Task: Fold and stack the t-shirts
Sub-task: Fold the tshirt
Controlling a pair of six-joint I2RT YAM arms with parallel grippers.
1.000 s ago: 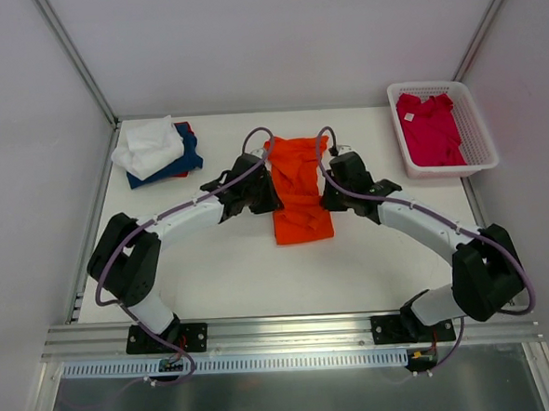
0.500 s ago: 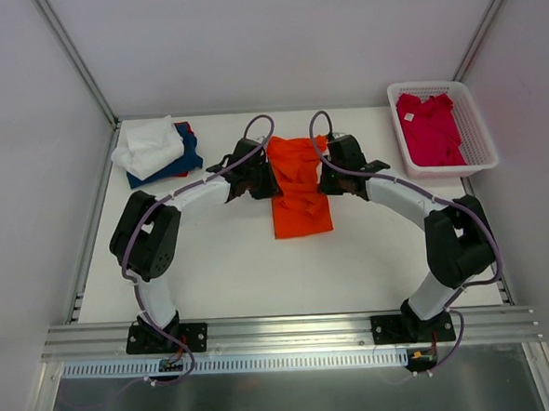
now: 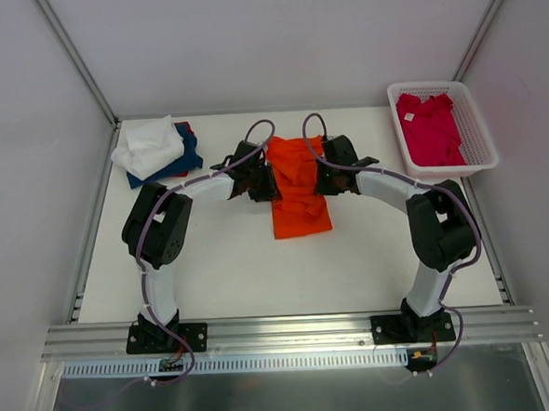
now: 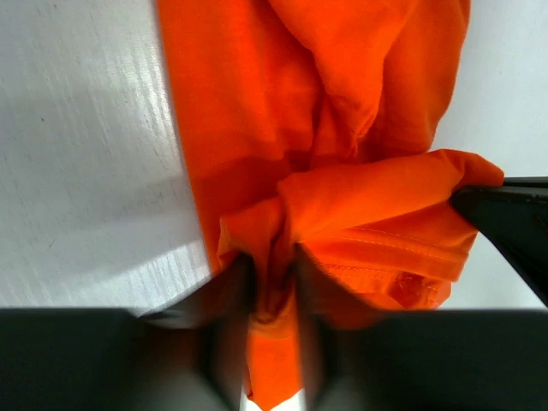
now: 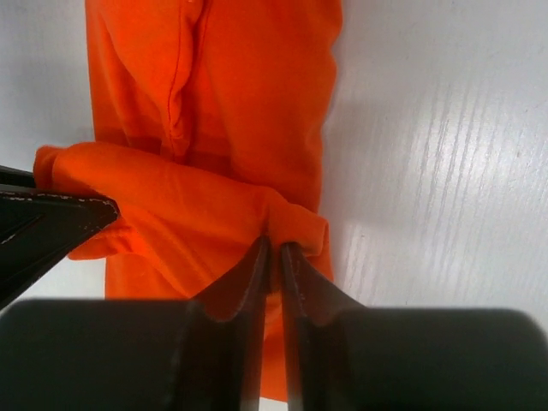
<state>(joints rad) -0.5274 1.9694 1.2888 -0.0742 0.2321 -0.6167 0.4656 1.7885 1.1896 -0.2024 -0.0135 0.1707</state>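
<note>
The orange t-shirt's raised fold bunches mid-shirt; I need to lay it down, then my right gripper needs to draw the loose hem (image 3: 305, 213) outward.
The bright orange t-shirt (image 3: 300, 190) lies lengthwise in the middle of the table, partly folded, with a raised fold across its middle. My left gripper (image 3: 271, 180) is at its left edge. In the left wrist view the left gripper (image 4: 272, 276) has a bunch of the orange t-shirt (image 4: 257, 128) pinched between its fingers. My right gripper (image 3: 321, 179) is at the right edge. In the right wrist view the right gripper (image 5: 275, 250) is closed to a thin gap on a hem of the orange t-shirt (image 5: 248, 103). Each wrist view shows the other gripper's dark tip across the fold.
A white t-shirt (image 3: 148, 145) lies on a navy one (image 3: 184, 161) at the back left, with a red edge showing behind. A white mesh basket (image 3: 482, 151) at the back right holds a crimson-pink t-shirt (image 3: 428, 126). Grey walls enclose the table.
Both grippers have moved toward the far side along the orange t-shirt's edges, taking the fold with them. Both elbows have swung inward and up.
</note>
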